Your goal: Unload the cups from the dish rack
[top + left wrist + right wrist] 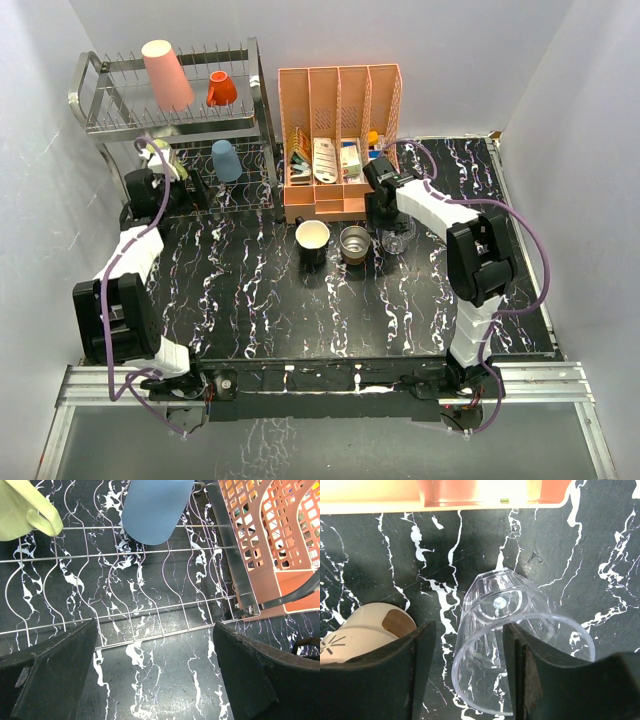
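Observation:
Next, I close my left gripper around the blue cup's body (227, 162) (157, 511), next to the pale yellow mug on the lower level of the dish rack.
The dish rack (95, 125) holds a tall pink tumbler (166, 73) and a tiny orange cup (221, 89) on its top tier. On the lower tier (150, 615) are a blue cup (227, 160) (155, 507) and a pale yellow mug (160, 155) (22, 507). My left gripper (178, 188) (155, 675) is open and empty, just in front of that tier. A black mug (313, 240), a brown metallic cup (354, 243) and a clear glass (395, 240) (490, 610) stand on the table. My right gripper (385, 215) (470, 630) is open, straddling the glass wall with one finger inside.
The peach plastic organizer (340, 140) (270, 540) (490, 495) stands right behind the three cups and beside the rack. A pale cup (365, 630) sits close to my right gripper's left finger. White walls close in the table on the left, back and right.

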Available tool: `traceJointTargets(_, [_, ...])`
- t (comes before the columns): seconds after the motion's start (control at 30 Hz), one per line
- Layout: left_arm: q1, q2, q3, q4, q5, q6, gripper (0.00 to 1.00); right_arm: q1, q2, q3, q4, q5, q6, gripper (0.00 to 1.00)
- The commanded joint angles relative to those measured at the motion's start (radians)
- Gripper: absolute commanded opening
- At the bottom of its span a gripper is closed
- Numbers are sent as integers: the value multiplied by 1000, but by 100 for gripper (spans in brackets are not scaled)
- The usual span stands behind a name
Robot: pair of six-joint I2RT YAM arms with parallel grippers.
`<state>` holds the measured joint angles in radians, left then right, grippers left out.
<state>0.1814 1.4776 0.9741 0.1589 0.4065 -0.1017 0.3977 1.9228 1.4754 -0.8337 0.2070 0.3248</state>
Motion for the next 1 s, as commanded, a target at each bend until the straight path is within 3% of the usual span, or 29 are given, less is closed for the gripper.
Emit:
traceJointTargets(0.0, [-43,-30,-35,171,-62,-65,97,3,-96,36,27,-2,39,61])
traceJointTargets(0.17, [-121,23,-3,268,-161,-26,97,3,-198,66,30,16,81,72])
traceJointTargets(0.37, [-137,173,121,318,-221,-14,97,2,-365,46,48,48,106,82])
traceJointTargets(0.5, [-153,243,116,470,-245,36,97,2,-467,-7,91,34,139,88])
traceJointTargets(0.73, [-161,357,153,606,-245,45,97,3,-529,-75,145,1,158,91])
traceJointTargets(0.97, [-162,390,78,682,-218,-5,97,3,-532,-141,232,-67,184,91])
